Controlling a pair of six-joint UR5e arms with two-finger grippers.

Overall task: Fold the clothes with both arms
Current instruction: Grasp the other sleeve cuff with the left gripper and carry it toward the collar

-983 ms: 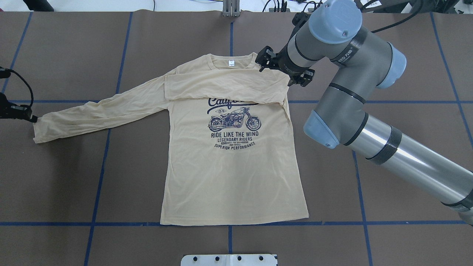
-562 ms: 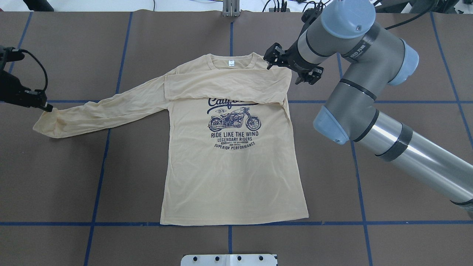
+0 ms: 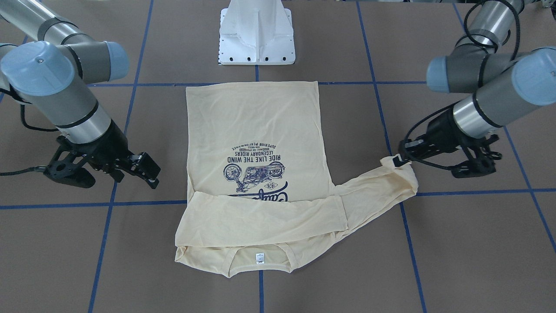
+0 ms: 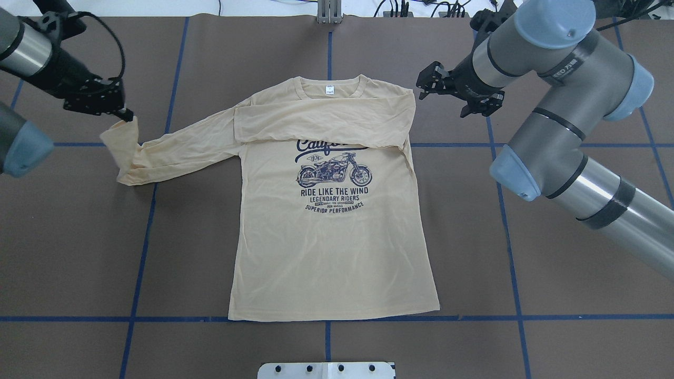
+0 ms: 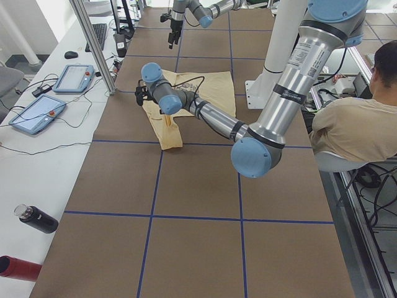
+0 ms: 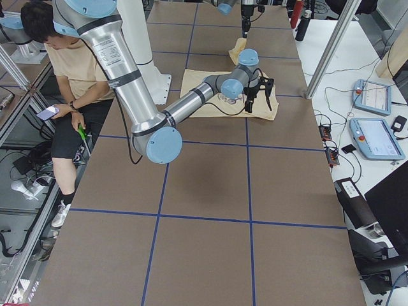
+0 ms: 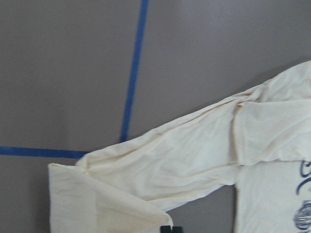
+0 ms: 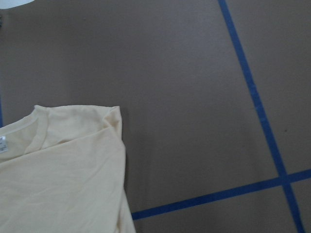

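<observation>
My left gripper is to let go of the sleeve's cuff high above the shirt (image 3: 204, 187), on the side that is nearest to my right gripper.
The cream-yellow T-shirt (image 4: 337, 237) lies flat, print up, collar at the far side; it also shows in the front view (image 3: 256, 117). Its one sleeve (image 4: 321, 123) is folded across the chest. The other sleeve (image 4: 174, 152) stretches out to the left. My left gripper (image 4: 124, 113) is shut on that sleeve's cuff (image 4: 118, 137) and holds it raised off the table, so the sleeve end hangs doubled over; this also shows in the front view (image 3: 396, 160). My right gripper (image 4: 424, 84) is open and empty, hovering just right of the shirt's shoulder (image 8: 63, 170).
The white pedestal base (image 3: 256, 34) stands at the near middle edge. Blue tape lines (image 4: 152, 210) grid the brown table cover. A seated operator (image 5: 353, 124) is beside the table. Tablets (image 5: 74, 77) and bottles (image 5: 37, 218) lie on a side bench.
My left gripper has lifted the sleeve cuff and carried it towards the far side and inwards, bunching the sleeve end. My right gripper has moved right, away from the shirt's shoulder.
</observation>
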